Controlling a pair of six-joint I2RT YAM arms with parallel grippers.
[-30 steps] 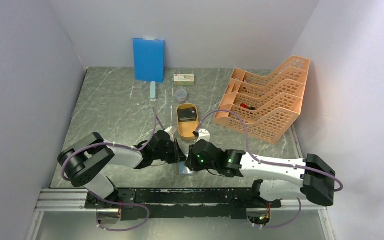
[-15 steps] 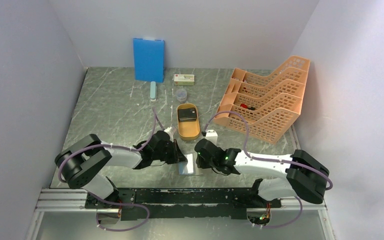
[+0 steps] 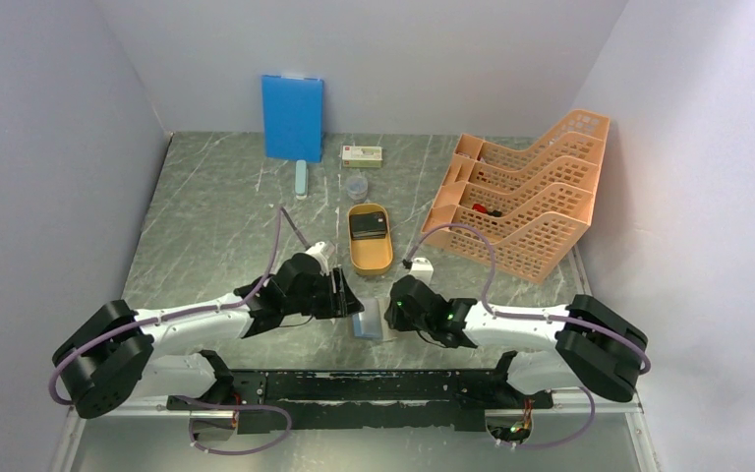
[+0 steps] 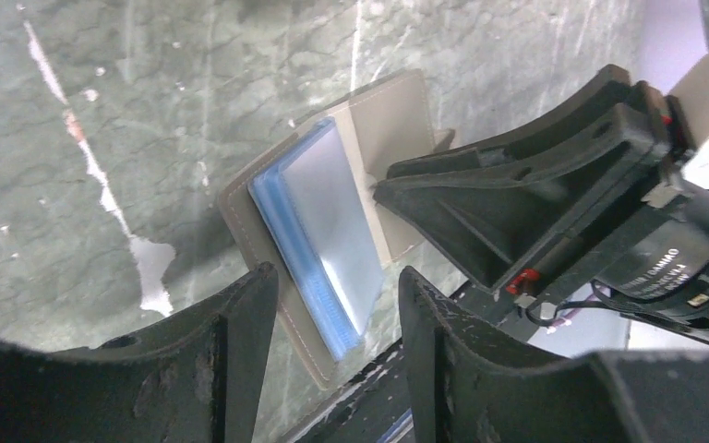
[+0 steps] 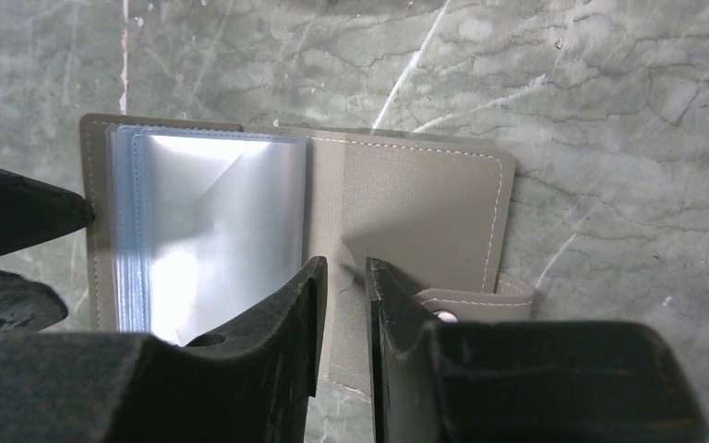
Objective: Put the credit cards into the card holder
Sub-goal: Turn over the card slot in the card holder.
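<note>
The bluish sleeves are lying stacked flat on the cover, so I need to pinch the cover's edge (image 4: 299,325) with my left gripper and tip it up to flip the sleeves over.
The card holder (image 3: 371,325) lies open and flat near the table's front edge, a taupe-grey wallet (image 5: 415,208) with shiny bluish sleeves (image 4: 328,221) stacked on its left half. My right gripper (image 5: 342,269) rests its tips on the spine, jaws a narrow gap apart with nothing between them. My left gripper (image 4: 337,309) hovers open just left of the sleeves, touching nothing. The credit cards (image 3: 368,227), a dark stack, sit in an orange oval tray (image 3: 372,260) beyond both grippers.
Orange file racks (image 3: 521,202) fill the right side. A blue board (image 3: 292,116) leans on the back wall, with a white-and-green box (image 3: 363,154), a small clear jar (image 3: 356,185) and a pale stick (image 3: 301,179) in front of it.
My left gripper has opened and let go of the wallet, and its arm has stretched out lower to the left. The wallet has stayed lying open. The right gripper stays on it.
</note>
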